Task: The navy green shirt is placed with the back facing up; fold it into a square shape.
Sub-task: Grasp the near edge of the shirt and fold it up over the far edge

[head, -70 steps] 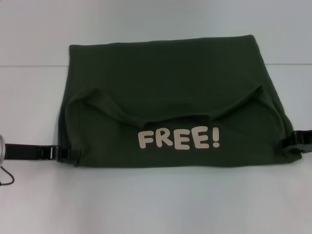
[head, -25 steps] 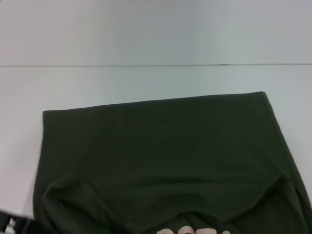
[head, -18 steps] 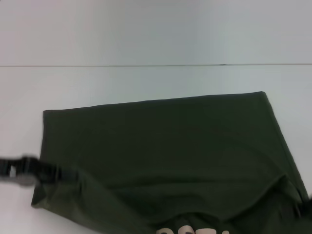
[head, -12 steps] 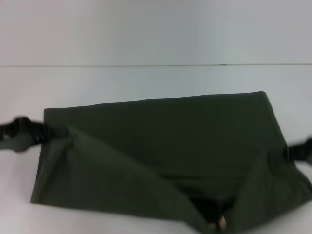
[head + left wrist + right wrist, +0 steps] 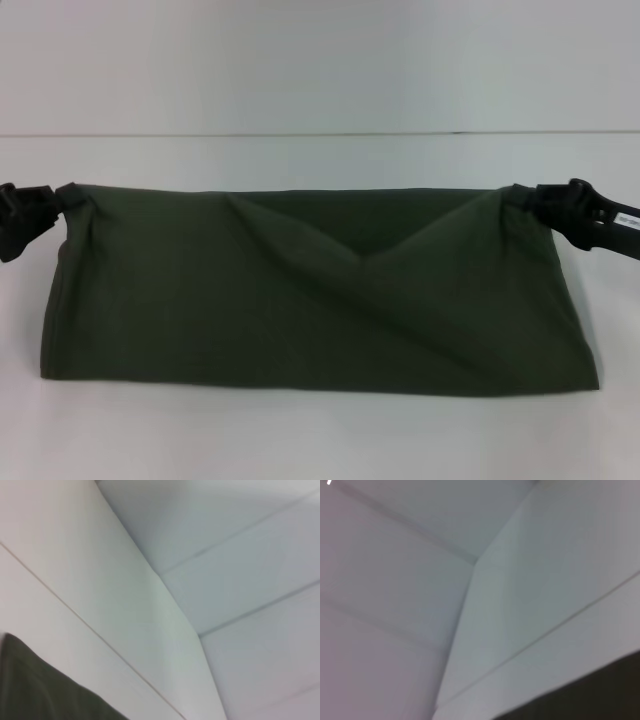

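My right gripper is going to let go of its shirt corner on the table (image 5: 510,173) between the far edge of the shirt and the seam.
The navy green shirt (image 5: 300,300) lies folded in half on the white table, a wide dark olive band with its fold line along the near edge. Its top layer sags in a V at the middle of the far edge. My left gripper (image 5: 50,205) is shut on the far left corner of that layer, and my right gripper (image 5: 525,200) is shut on the far right corner. Both corners are bunched at the fingers. A dark edge of the shirt (image 5: 45,690) shows in the left wrist view, and another strip of the shirt (image 5: 590,692) in the right wrist view.
The white table (image 5: 320,430) runs around the shirt, with a seam line (image 5: 320,133) across it behind the shirt. Both wrist views show mostly white wall and table panels.
Both grippers carried the near edge of the shirt up and over to the far edge. The "FREE!" print is now hidden inside the fold.
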{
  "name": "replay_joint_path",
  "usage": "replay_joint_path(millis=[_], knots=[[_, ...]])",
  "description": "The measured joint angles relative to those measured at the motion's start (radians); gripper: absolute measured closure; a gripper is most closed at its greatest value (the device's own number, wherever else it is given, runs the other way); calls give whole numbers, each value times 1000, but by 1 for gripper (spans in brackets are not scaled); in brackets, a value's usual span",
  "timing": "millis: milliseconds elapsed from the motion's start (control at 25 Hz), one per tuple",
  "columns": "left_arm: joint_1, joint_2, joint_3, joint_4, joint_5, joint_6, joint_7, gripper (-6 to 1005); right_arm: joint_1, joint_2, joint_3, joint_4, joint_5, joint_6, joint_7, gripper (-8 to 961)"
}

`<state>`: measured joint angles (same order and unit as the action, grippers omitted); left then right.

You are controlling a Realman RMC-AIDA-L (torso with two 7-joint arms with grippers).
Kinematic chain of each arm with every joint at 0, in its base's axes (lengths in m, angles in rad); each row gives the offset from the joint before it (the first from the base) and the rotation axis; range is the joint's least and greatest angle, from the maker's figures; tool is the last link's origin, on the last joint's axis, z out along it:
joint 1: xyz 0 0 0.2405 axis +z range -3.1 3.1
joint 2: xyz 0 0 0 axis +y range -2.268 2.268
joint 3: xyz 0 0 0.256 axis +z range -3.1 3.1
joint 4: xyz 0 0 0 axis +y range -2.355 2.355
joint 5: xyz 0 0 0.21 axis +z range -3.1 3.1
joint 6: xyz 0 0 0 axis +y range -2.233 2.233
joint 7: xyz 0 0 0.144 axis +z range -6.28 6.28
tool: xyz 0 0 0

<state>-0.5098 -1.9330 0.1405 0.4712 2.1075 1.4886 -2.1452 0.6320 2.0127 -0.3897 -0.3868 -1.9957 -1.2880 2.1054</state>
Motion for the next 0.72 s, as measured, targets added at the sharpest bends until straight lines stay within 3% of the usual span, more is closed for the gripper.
replay_joint_path(millis=[120, 240, 720], knots=[[0, -28, -1, -12, -44, -79, 48, 958, 0, 39, 0, 4, 59, 113, -51, 903], [-5, -52, -1, -13, -86, -147, 92, 954, 1, 59, 1, 26, 128, 189, -112, 901], [-76, -95, 4, -22, -203, -274, 224, 938, 28, 76, 2, 89, 330, 290, -304, 895]])
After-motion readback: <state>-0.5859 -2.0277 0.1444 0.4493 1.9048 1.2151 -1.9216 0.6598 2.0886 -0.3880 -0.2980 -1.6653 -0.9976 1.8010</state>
